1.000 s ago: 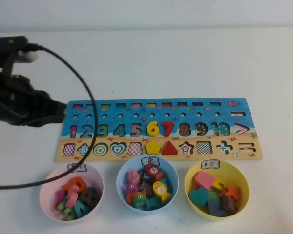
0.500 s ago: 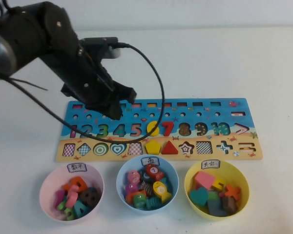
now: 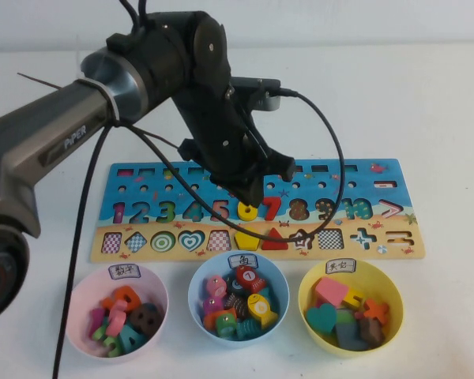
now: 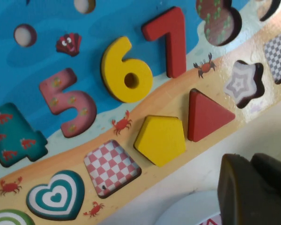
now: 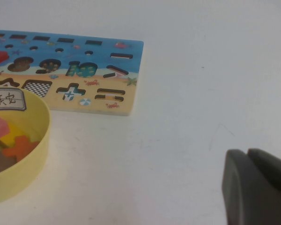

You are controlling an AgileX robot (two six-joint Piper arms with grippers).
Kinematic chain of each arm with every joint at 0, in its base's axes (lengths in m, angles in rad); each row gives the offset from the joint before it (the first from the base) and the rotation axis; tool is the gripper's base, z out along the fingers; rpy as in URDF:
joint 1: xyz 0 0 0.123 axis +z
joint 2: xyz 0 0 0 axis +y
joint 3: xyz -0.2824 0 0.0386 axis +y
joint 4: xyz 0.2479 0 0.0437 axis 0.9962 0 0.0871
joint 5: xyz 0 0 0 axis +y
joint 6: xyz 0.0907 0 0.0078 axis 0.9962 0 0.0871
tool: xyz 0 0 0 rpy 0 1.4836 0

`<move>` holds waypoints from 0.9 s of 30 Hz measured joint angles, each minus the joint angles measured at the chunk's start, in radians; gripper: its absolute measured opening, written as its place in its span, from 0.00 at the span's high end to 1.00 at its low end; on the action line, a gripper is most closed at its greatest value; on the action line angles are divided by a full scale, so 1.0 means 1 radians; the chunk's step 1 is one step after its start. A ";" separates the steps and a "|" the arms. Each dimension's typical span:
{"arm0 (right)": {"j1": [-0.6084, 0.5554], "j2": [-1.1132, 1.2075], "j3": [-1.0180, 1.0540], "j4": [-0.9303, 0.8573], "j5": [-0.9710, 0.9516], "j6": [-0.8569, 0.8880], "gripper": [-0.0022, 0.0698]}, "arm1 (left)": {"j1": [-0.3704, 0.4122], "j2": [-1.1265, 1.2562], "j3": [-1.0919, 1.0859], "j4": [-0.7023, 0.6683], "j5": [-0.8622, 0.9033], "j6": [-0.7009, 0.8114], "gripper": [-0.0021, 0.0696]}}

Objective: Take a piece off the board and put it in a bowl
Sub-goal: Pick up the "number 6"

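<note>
My left gripper is to go to the yellow numeral 6 next, and there it will close on the round part [image 3: 247,212] [image 4: 131,80] around the numeral's hole.
The yellow numeral 6 [image 3: 248,211] sits in its slot on the long sea-and-beach board [image 3: 363,178], between the pink 5 and the red 7 [image 3: 272,207]. My left gripper [image 3: 250,189] hangs just above the 6, partly hiding its top. In the left wrist view the 6 [image 4: 125,70] lies whole on the board [image 4: 47,51], and the left gripper [image 4: 251,160] is shut and empty. The pink bowl [image 3: 77,288] stands at the front left with several pieces in it. My right gripper [image 5: 247,152] is shut over bare table to the right of the board, outside the high view.
A blue bowl [image 3: 197,284] and a yellow bowl [image 3: 387,286], both holding pieces, stand in front of the board. A yellow pentagon [image 3: 247,237] and a red triangle [image 3: 275,239] sit on the board below the 6. The left arm's cable [image 3: 87,205] loops over the board.
My left arm has swung from the table's left side rightward across the board and now hangs over the 6. Pieces and bowls have not moved.
</note>
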 joint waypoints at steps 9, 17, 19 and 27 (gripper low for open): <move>0.000 0.000 0.000 0.000 0.000 0.000 0.99 | 0.000 0.036 -0.009 0.014 0.000 -0.006 0.51; 0.000 0.000 0.000 0.000 0.000 0.000 0.99 | 0.000 0.036 -0.011 0.060 -0.003 -0.079 0.42; 0.000 0.000 0.000 0.000 0.000 0.000 0.99 | 0.000 0.036 -0.011 0.088 -0.008 -0.090 0.42; 0.000 0.000 0.000 0.000 0.000 0.000 0.99 | 0.000 0.060 -0.011 0.142 -0.040 -0.254 0.42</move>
